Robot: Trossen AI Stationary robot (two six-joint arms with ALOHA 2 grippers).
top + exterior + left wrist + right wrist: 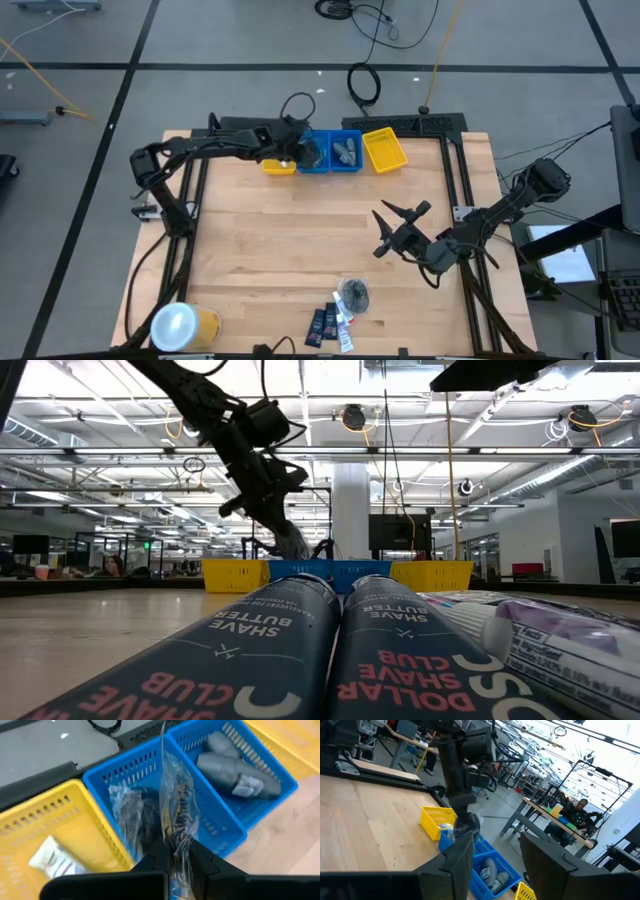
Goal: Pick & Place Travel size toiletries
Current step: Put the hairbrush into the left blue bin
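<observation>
The robot's right gripper needs to next move to the clear pouch's near-side edge (359,309), by the white tube near the table's front edge, and close there.
My left gripper (176,862) is at the far edge, over the left blue tray (313,155), shut on a clear pouch (172,805) with dark contents. Two grey bottles (235,770) lie in the right blue tray (347,152), and a white tube (55,860) lies in the left yellow tray (278,165). Near the front edge lie another clear pouch (353,293), navy packets (320,325) and a white tube (343,325). My right gripper (395,228) hangs open and level over the table's right half, touching nothing. My left gripper pinches an edge of the clear pouch's film (175,845) between its two fingers. The fingers come slanting down from the table's near left side. The pouch hangs from them, its dark contents (135,815) still above the left blue tray.
A second yellow tray (385,150) stands at the right end of the tray row. A large white-topped yellow container (185,325) sits at the front left corner. Bare wood (290,230) lies between the trays and the front items.
</observation>
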